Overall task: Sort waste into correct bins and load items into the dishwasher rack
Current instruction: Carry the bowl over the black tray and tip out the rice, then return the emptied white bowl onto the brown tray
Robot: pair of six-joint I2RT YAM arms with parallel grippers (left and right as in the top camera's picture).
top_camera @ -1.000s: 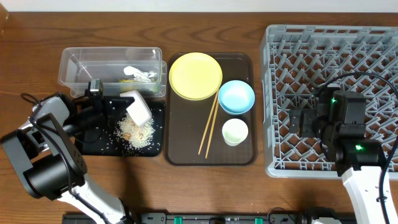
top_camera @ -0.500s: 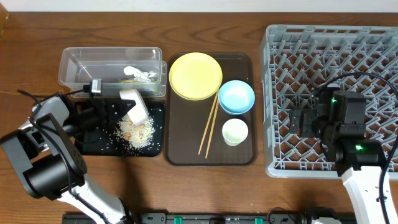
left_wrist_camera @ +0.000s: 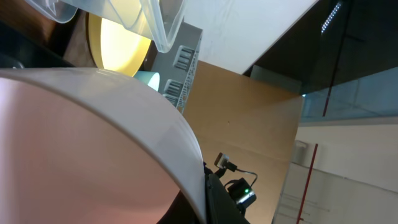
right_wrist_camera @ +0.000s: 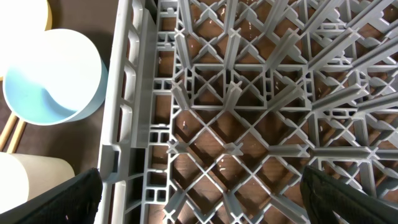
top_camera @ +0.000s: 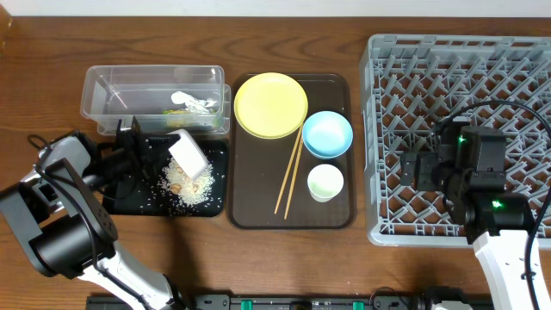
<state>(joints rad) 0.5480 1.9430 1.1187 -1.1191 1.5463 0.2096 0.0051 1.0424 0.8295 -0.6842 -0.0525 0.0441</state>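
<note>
The white bowl, now held tilted over the black tray, will be let go by my left gripper on the brown serving tray (top_camera: 263, 176), between the chopsticks and the black tray.
My left gripper (top_camera: 162, 148) is shut on the rim of the white bowl (top_camera: 188, 154) and holds it tilted over the black tray (top_camera: 129, 203). Rice scraps (top_camera: 191, 184) lie on the tray below it. In the left wrist view the bowl (left_wrist_camera: 93, 137) fills the lower left of the frame, with the dark fingers (left_wrist_camera: 219, 200) at its rim. The clear tub (top_camera: 103, 89) holds the white paper scrap (top_camera: 185, 99) and the yellow-green wrapper (top_camera: 176, 110). My right gripper (top_camera: 418, 169) is open and empty above the left part of the grey rack (top_camera: 465, 52); its jaws stand wide apart over the lattice (right_wrist_camera: 249, 93).
The brown serving tray (top_camera: 258, 215) carries the yellow plate (top_camera: 270, 104), light blue bowl (top_camera: 327, 134), small cup (top_camera: 325, 182) and chopsticks (top_camera: 291, 172). The blue bowl (right_wrist_camera: 53, 78) and the cup (right_wrist_camera: 34, 186) also show left of the rack wall in the right wrist view.
My left gripper has turned at the wrist, and the white bowl has tipped and shifted slightly over the black tray. The right arm has not moved.
</note>
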